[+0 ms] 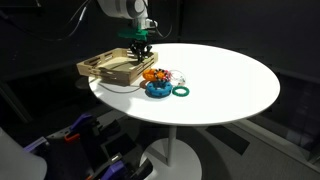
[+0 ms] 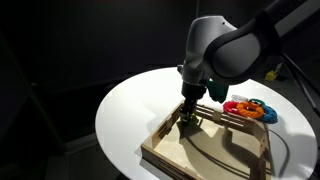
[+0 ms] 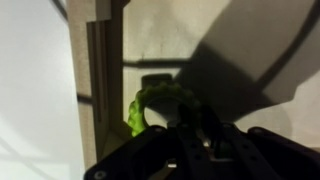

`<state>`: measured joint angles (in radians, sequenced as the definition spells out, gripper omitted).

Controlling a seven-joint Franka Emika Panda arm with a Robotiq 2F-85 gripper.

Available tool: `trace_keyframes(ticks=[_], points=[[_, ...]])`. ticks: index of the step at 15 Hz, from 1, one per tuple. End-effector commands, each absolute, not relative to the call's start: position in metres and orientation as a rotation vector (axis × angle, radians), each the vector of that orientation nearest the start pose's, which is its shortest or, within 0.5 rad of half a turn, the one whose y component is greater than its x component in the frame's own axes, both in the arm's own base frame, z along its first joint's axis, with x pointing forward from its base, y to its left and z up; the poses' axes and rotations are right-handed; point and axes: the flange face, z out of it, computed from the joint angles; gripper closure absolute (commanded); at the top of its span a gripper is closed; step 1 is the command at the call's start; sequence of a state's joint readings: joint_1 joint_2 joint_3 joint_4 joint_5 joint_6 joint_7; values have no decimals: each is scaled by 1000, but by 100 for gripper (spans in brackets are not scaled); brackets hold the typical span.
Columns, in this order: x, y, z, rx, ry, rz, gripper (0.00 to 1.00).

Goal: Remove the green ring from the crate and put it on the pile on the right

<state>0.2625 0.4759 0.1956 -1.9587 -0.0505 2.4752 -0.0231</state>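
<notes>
I should set the green ring on the pile's far side [image 1: 163, 72], between the orange ring and the clear ring, with my gripper.
The green ring [image 3: 148, 106] lies in a corner of the wooden crate [image 1: 100, 68], close to its wall [image 3: 103, 70]. My gripper [image 3: 190, 122] is down inside the crate and its dark fingers close on the shadowed right side of the ring. Both exterior views show the gripper [image 1: 139, 52] [image 2: 189, 119] low over the crate floor [image 2: 215, 150]. The pile of coloured rings [image 1: 160, 82] sits on the white table beside the crate and also shows in an exterior view [image 2: 250, 108].
The round white table [image 1: 230, 80] reaches well beyond the pile. A teal ring [image 1: 181, 91] lies at the pile's edge. The crate's walls [image 2: 160, 130] rise around the gripper. A cable's shadow [image 1: 118, 88] runs across the table at the crate's front.
</notes>
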Motion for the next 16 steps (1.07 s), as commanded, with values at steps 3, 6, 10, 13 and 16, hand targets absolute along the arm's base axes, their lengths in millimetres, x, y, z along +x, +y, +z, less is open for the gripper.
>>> trace_keyframes(ticks=[3, 6, 10, 13, 16], points=[[568, 272, 251, -2972, -774, -90, 93], [569, 272, 260, -2961, -771, -106, 93], [568, 275, 277, -2924, -779, -117, 93], [565, 278, 293, -2865, -792, -110, 93], [561, 274, 310, -2862, -783, -93, 93]])
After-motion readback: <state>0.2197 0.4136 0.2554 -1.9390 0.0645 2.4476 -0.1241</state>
